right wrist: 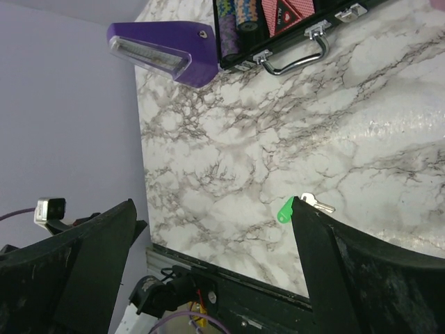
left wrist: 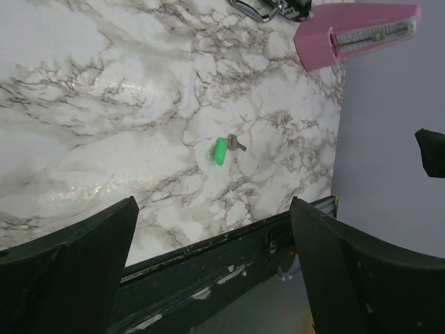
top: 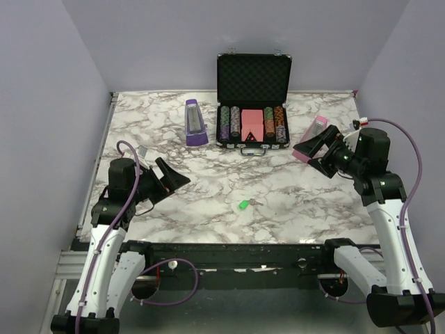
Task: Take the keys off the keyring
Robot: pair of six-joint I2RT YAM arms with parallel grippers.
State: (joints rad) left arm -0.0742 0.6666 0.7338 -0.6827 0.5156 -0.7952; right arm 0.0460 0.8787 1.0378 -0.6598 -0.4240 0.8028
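The keyring should be my left gripper's next stop, and it should close on the green tag's middle (top: 243, 204) (left wrist: 220, 151), so that the silver key stays free.
The keyring with its small green tag (top: 243, 204) lies on the marble table near the front middle, a tiny silver key (top: 252, 202) joined at its right. The tag (left wrist: 220, 151) and key (left wrist: 236, 144) show in the left wrist view, and the tag (right wrist: 285, 209) and key (right wrist: 317, 203) in the right wrist view. My left gripper (top: 174, 185) is open and empty, hovering to the left of the keyring. My right gripper (top: 311, 154) is open and empty, held above the table at the right, behind the keyring.
An open black poker-chip case (top: 253, 103) stands at the back middle. A purple metronome-shaped object (top: 195, 123) stands left of it. A pink one (top: 311, 137) lies right of it, by my right gripper. The table's front edge rail (top: 229, 245) runs just before the keyring.
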